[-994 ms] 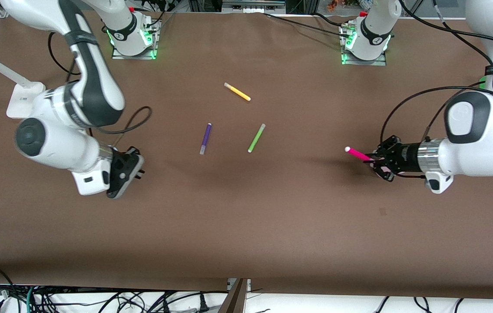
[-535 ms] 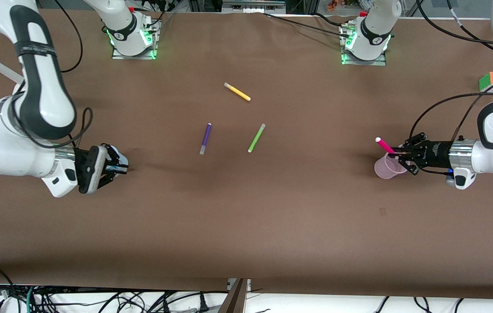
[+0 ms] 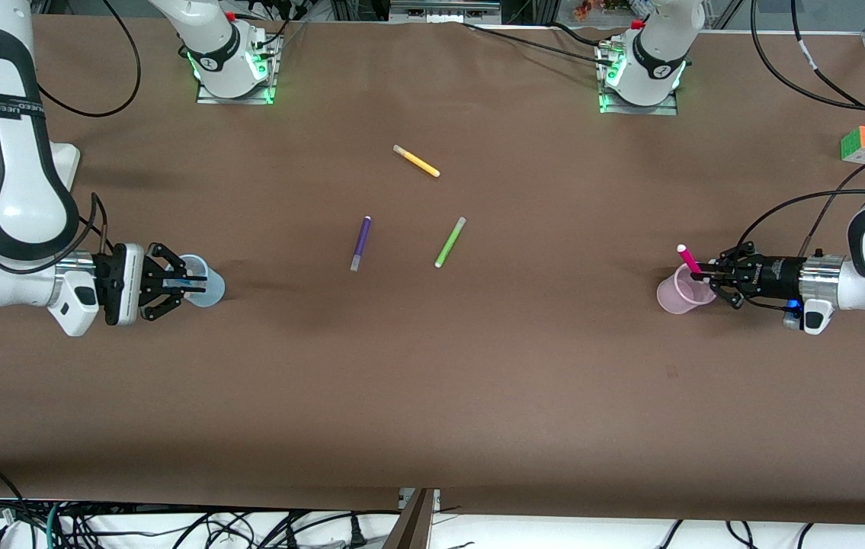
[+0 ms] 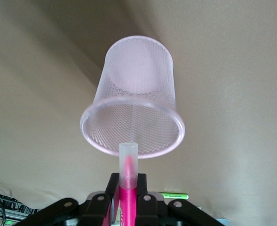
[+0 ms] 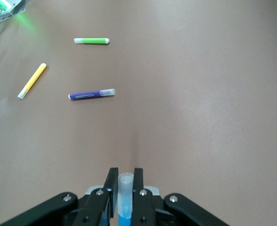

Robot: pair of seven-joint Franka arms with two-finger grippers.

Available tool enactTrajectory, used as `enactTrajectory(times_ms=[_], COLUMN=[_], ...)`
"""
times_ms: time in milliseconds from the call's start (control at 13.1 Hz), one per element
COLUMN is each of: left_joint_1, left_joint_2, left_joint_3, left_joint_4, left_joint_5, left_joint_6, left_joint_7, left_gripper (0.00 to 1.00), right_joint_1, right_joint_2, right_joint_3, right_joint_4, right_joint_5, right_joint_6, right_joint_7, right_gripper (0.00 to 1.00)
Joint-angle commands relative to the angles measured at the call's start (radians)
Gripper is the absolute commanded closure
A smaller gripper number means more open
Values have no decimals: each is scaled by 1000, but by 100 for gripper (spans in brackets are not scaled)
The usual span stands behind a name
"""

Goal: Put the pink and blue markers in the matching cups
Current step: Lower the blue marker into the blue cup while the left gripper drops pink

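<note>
My left gripper has the pink marker to place. Next, I let go of it inside the pale pink cup (image 3: 687, 284) (image 4: 135, 114), so that it leans against the cup's rim.
My left gripper (image 3: 699, 276) is shut on the pink marker (image 3: 685, 259) and holds it tilted over the rim of the pale pink cup (image 3: 672, 296), which stands toward the left arm's end of the table. In the left wrist view the marker's pale cap (image 4: 128, 160) points at the cup's rim (image 4: 96, 141). My right gripper (image 3: 192, 284) is shut on the blue marker (image 5: 124, 202) over the pale blue cup (image 3: 211, 288), toward the right arm's end. That cup is out of the right wrist view.
A yellow marker (image 3: 416, 161), a purple marker (image 3: 360, 243) and a lime-green marker (image 3: 450, 242) lie mid-table; all three show in the right wrist view. A colour cube (image 3: 864, 143) sits near the left arm's end.
Both arms have swung outward toward their own ends of the table, uncovering both cups. The left gripper carried the pink marker over the pink cup; the right gripper came over the blue cup.
</note>
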Motion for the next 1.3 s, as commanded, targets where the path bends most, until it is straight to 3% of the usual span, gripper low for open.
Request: enactTrajectory(times_ms=[0,688,764,841,917,994,1223], left_joint_1=[15,33,33,40,44,44,43], left_joint_2=[29,88,95,101,101,101,99], left_joint_3=[-7,-5,-5,-4,-4,-4,-4], left_joint_4=[22,56,59,59,59,59,59], left_joint_5=[-43,-46,-52,-63,-64,-63,-63], left_joint_6=[0,25,23,20,20,20,19], left_joint_7=[67,104,104,102,101,102,101], left_gripper=[100,98,69,34,0,0,0], right_joint_1=[-32,-68,-68,-68,-68,-68,-67], right_joint_2=[-13,-16,-16,-19,-22,-22,-35], right_joint_3=[5,2,0,0,-6,-11,-14], right_joint_4=[-43,-129,-132,-132,-132,-128,-101], right_joint_5=[83,125,125,125,125,125,122], right_joint_6=[-30,-34,-40,-46,-47,-47,-47], right_joint_7=[-103,-208,-206,-197,-185,-182,-31], right_gripper=[96,96,94,82,31,0,0])
